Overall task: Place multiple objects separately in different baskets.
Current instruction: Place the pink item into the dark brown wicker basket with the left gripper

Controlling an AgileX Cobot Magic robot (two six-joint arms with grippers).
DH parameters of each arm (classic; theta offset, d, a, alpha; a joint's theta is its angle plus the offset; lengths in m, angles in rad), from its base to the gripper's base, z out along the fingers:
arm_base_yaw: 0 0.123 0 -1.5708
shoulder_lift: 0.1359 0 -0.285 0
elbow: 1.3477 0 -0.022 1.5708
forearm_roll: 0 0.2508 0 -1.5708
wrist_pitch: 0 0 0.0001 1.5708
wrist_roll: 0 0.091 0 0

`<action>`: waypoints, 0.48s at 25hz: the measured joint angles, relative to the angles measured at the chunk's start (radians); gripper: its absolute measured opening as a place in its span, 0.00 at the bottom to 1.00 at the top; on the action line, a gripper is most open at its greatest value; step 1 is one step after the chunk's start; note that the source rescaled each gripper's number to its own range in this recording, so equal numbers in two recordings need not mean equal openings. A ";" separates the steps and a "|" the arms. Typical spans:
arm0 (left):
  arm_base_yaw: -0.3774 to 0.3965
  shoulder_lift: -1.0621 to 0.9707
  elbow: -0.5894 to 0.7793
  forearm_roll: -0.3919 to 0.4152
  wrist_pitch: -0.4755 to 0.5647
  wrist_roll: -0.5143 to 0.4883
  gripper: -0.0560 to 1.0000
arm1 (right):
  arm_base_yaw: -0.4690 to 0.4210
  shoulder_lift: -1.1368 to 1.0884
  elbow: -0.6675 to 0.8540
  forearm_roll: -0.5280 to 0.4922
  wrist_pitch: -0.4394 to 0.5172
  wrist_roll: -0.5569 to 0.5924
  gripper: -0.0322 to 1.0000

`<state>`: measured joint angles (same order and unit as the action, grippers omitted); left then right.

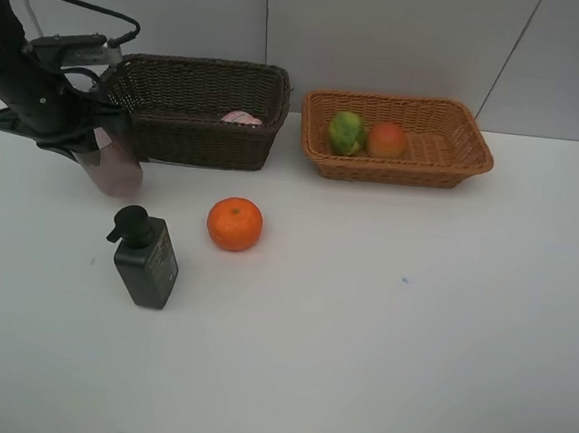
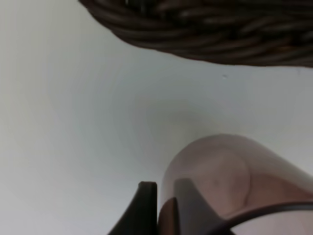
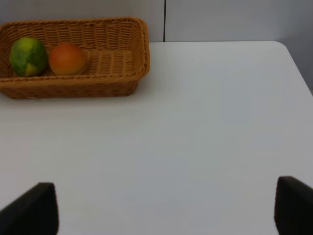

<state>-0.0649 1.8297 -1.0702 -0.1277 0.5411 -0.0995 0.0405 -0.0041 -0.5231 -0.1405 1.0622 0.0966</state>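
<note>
I need to open my left gripper to let go of the mauve cup in the dark brown basket's empty part point(image 1: 171, 98), beside the rounded pink item. The cup now hangs tilted beside that basket.
My left gripper point(image 1: 99, 137) is shut on the rim of the translucent mauve cup point(image 1: 115, 170), which hangs tilted just in front of the dark brown basket's left end point(image 1: 205, 142). In the left wrist view one finger point(image 2: 142, 208) sits outside the cup point(image 2: 230, 176) wall and the other inside it. A pink rounded item point(image 1: 241, 118) lies in the dark basket. The tan basket point(image 1: 475, 157) holds a green-yellow fruit point(image 1: 346, 133) and a red-orange fruit point(image 1: 387, 140). On the table lie an orange point(image 1: 235, 223) and a black pump bottle point(image 1: 145, 257). My right gripper point(image 3: 164, 208) is open over bare table.
A white table point(image 1: 392, 315) carries everything, with a white wall right behind both baskets. The table's right edge and rounded far corner point(image 3: 288, 54) show in the right wrist view. The right arm is outside the exterior high view.
</note>
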 joint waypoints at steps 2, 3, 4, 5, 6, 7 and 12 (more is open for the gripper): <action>0.000 -0.045 0.000 -0.024 0.029 0.000 0.05 | 0.000 0.000 0.000 0.000 0.000 0.000 0.88; 0.000 -0.061 -0.001 -0.034 0.043 0.000 0.05 | 0.000 0.000 0.000 0.000 0.000 0.000 0.88; 0.000 -0.080 -0.001 -0.040 0.056 0.000 0.05 | 0.000 0.000 0.000 0.000 0.000 0.000 0.88; 0.000 -0.097 -0.001 -0.042 0.065 0.000 0.05 | 0.000 0.000 0.000 0.000 0.000 0.000 0.88; 0.000 -0.113 -0.001 -0.045 0.074 0.000 0.05 | 0.000 0.000 0.000 0.000 0.000 0.000 0.88; 0.000 -0.123 -0.002 -0.047 0.082 0.000 0.05 | 0.000 0.000 0.000 0.000 0.000 0.000 0.88; -0.004 -0.137 -0.040 -0.067 0.128 0.000 0.05 | 0.000 0.000 0.000 0.000 0.000 0.000 0.88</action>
<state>-0.0691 1.6925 -1.1099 -0.1943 0.6695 -0.0995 0.0405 -0.0041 -0.5231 -0.1405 1.0622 0.0966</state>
